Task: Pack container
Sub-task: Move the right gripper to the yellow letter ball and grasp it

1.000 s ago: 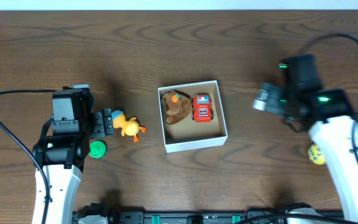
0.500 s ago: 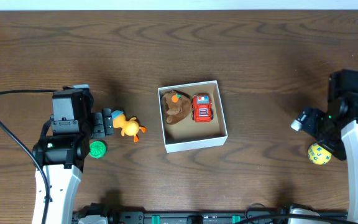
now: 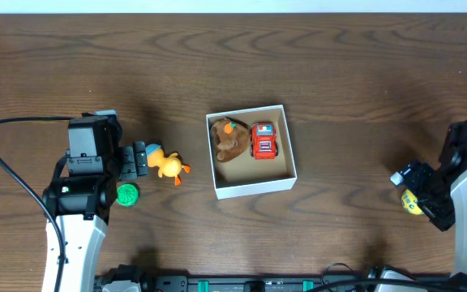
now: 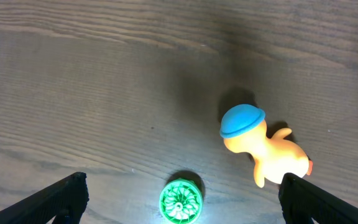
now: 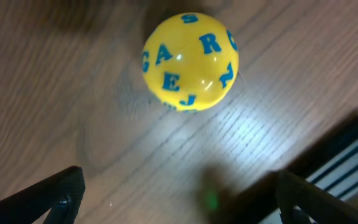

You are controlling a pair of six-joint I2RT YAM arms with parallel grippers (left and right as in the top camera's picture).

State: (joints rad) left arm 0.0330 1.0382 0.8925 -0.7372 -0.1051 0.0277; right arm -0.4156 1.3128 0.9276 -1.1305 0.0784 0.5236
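Observation:
My right gripper is going to close around the middle of the yellow ball (image 3: 411, 203) (image 5: 190, 63), with its fingers on opposite sides.
The white container (image 3: 254, 188) sits mid-table and holds a brown plush toy (image 3: 229, 142) and a red toy car (image 3: 263, 140). An orange duck with a blue cap (image 3: 167, 164) and a green disc (image 3: 127, 194) lie left of it; both show in the left wrist view, the duck (image 4: 263, 149) and the disc (image 4: 181, 201). My left gripper (image 3: 139, 160) is open and empty, with the disc on the table below it. A yellow ball with blue letters (image 3: 410, 203) lies at the far right, partly under my right gripper (image 3: 418, 188). That gripper (image 5: 179, 196) is open above the ball (image 5: 189, 61).
The container's near half is free of toys. The table's front edge with a dark rail (image 5: 347, 162) lies close to the ball. The right arm stands by the table's right edge.
My right arm has swung from beside the container out to the far right and down over the yellow ball. The left arm and all toys have not moved.

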